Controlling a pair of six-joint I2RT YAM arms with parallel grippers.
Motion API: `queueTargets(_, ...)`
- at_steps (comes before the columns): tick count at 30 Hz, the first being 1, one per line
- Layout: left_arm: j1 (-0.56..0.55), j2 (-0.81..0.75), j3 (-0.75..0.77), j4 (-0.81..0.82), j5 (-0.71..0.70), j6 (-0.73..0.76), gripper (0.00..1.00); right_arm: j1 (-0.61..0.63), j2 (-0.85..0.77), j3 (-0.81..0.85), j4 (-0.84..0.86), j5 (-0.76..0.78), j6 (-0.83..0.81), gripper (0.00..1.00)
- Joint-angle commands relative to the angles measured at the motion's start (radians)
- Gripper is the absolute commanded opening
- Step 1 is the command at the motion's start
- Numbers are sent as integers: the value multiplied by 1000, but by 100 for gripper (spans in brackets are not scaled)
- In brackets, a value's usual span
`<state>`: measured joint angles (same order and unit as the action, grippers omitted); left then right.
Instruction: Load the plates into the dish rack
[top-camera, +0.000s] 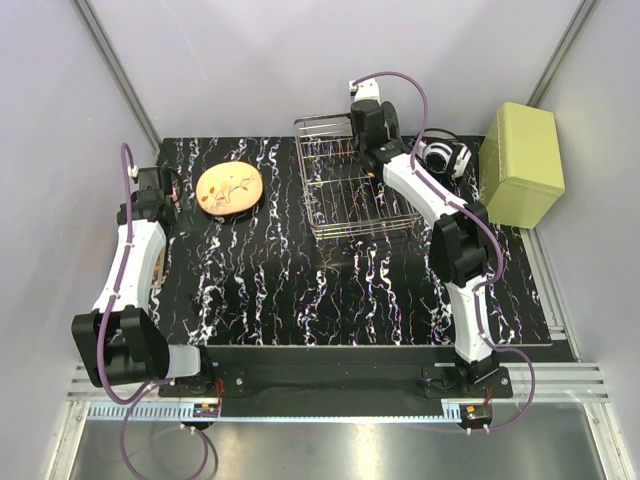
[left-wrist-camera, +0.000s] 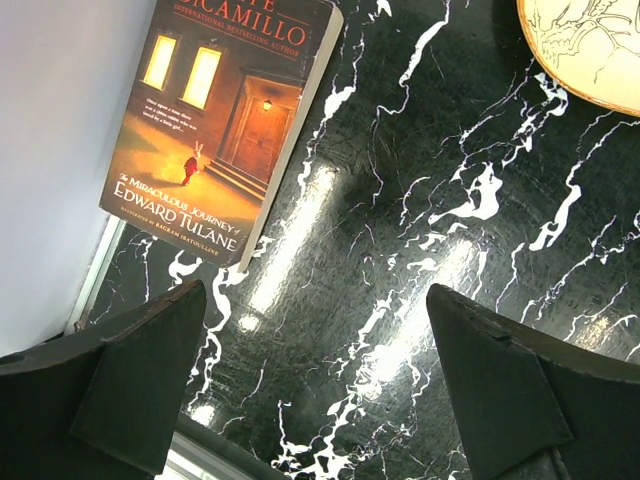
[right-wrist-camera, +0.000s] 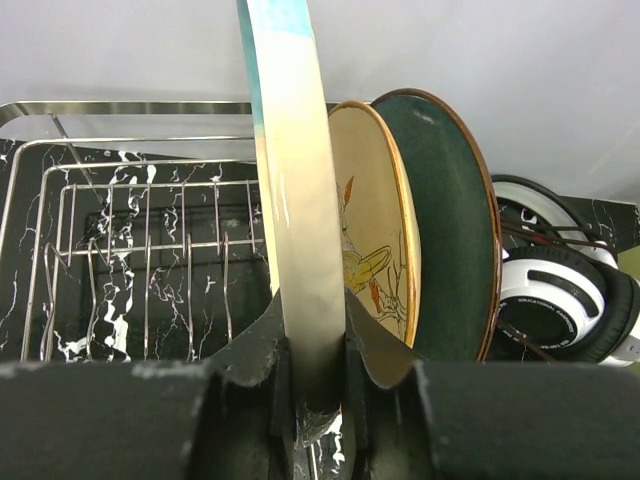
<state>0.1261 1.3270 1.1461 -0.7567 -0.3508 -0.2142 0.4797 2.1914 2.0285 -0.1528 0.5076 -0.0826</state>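
Observation:
The cream plate, now held edge-on over the rack, will be let go by my right gripper so that it is upright in the dish rack (top-camera: 367, 159) (right-wrist-camera: 322, 258), against the tan twig-motif plate.
My right gripper (right-wrist-camera: 315, 340) is shut on the rim of a cream plate (right-wrist-camera: 292, 190), held upright and edge-on over the wire dish rack (right-wrist-camera: 150, 250). Right beside it a tan twig-motif plate (right-wrist-camera: 378, 240) and the dark teal plate (right-wrist-camera: 450, 230) stand upright in the rack. In the top view the right gripper (top-camera: 368, 125) is at the far end of the rack (top-camera: 345, 195) and hides those plates. Another tan plate (top-camera: 229, 188) lies flat on the table, left of the rack; its edge shows in the left wrist view (left-wrist-camera: 590, 50). My left gripper (left-wrist-camera: 315, 370) is open and empty above the table, left of that plate (top-camera: 160, 195).
A paperback book (left-wrist-camera: 225, 120) lies at the table's left edge under my left wrist. White-and-black headphones (top-camera: 445, 157) lie right of the rack, also in the right wrist view (right-wrist-camera: 560, 290). A pale green box (top-camera: 522, 163) stands at the far right.

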Motion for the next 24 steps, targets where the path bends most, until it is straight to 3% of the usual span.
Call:
queueTargets(1,7,1,24,34,26,-13,99,-12,-96,27,200,60,-25,0)
queueTargets(24,9,5,-5,42,76,-31,99,-21,-154,-71,291,74,-97,0)
